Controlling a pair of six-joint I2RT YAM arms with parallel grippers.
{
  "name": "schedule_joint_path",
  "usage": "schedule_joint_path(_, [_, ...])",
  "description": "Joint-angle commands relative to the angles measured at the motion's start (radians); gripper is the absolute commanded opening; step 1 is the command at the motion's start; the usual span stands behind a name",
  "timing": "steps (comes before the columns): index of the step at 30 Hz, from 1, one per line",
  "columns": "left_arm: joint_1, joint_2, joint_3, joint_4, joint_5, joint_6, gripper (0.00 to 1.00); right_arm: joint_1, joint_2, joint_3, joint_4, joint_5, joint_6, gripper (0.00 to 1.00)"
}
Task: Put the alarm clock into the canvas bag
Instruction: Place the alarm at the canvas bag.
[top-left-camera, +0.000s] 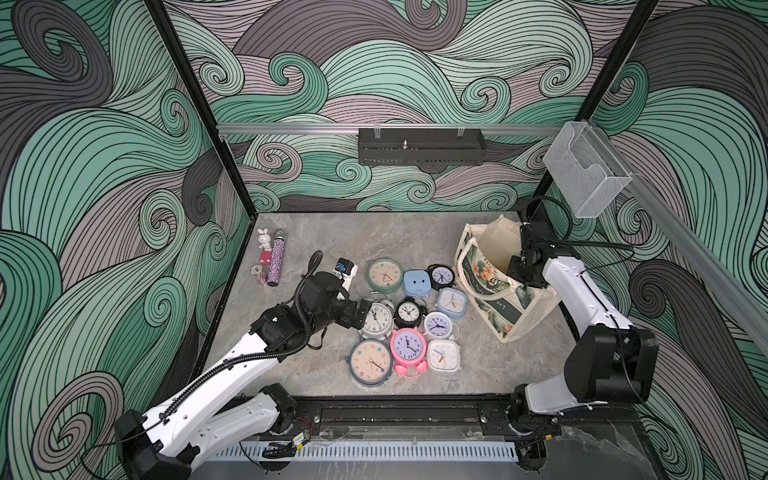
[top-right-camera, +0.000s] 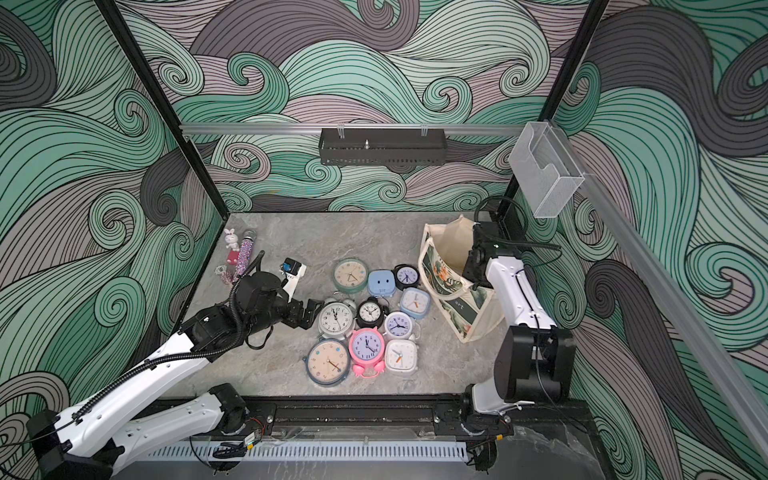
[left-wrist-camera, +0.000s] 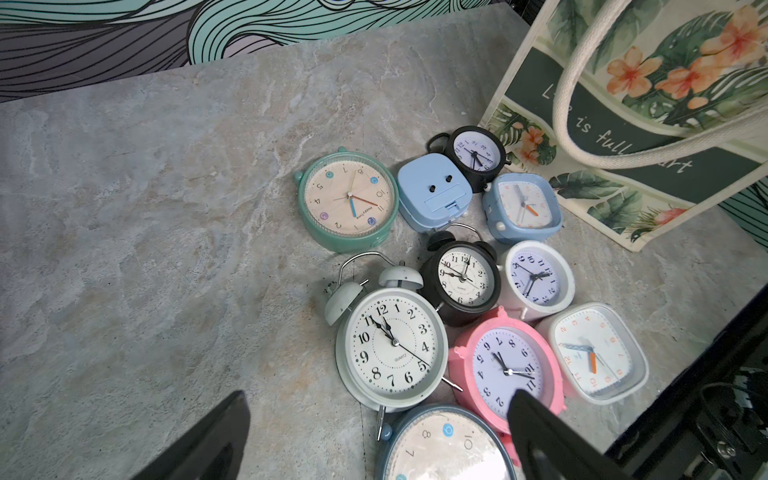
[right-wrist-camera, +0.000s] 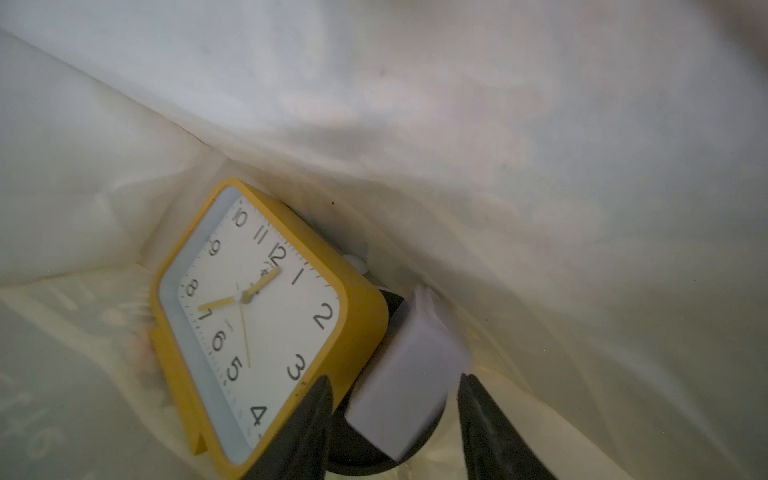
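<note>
Next, my left gripper needs to go to the white twin-bell clock's thin metal handle (top-left-camera: 377, 295) (left-wrist-camera: 361, 255), above its bells, and close there.
The canvas bag (top-left-camera: 494, 299) (top-right-camera: 457, 299) (left-wrist-camera: 648, 137) stands open at the table's right side. My right gripper (right-wrist-camera: 395, 378) reaches down inside it, jaws apart. Between them a blurred lavender alarm clock (right-wrist-camera: 411, 374) hangs loose, clear of one finger, over a dark round thing (right-wrist-camera: 374, 453). A yellow square clock (right-wrist-camera: 266, 316) lies in the bag beside it. Several alarm clocks lie clustered mid-table. My left gripper (top-left-camera: 365, 311) (top-right-camera: 313, 309) (left-wrist-camera: 380, 395) is open and empty, just left of the white twin-bell clock (top-left-camera: 376, 318) (left-wrist-camera: 392, 345).
A pink clock (top-left-camera: 408, 347) and a blue-rimmed round clock (top-left-camera: 371, 362) lie at the cluster's front. A rabbit figure (top-left-camera: 263, 239), a glitter tube (top-left-camera: 275, 262) and a small pink object (top-left-camera: 346, 270) sit far left. A clear box (top-left-camera: 586, 174) hangs on the right rail.
</note>
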Motion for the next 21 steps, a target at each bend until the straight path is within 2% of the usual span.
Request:
schedule_joint_path(1, [0.001,0.017,0.042,-0.049,-0.019,-0.018,0.99,0.006,-0.030,-0.009,0.003,-0.072,0.016,0.62])
schedule_joint_path(7, [0.003,0.069,0.067,-0.105,-0.003,-0.047,0.99,0.032,-0.123,0.002,0.008,-0.121,0.015,0.73])
schedule_joint_path(14, [0.007,0.193,0.152,-0.164,0.069,-0.020,0.99,0.065,-0.236,0.014,0.004,-0.149,-0.003,0.87])
schedule_joint_path(21, [0.026,0.395,0.246,-0.188,0.016,-0.019,0.87,0.101,-0.369,0.028,-0.018,-0.267,-0.040,0.96])
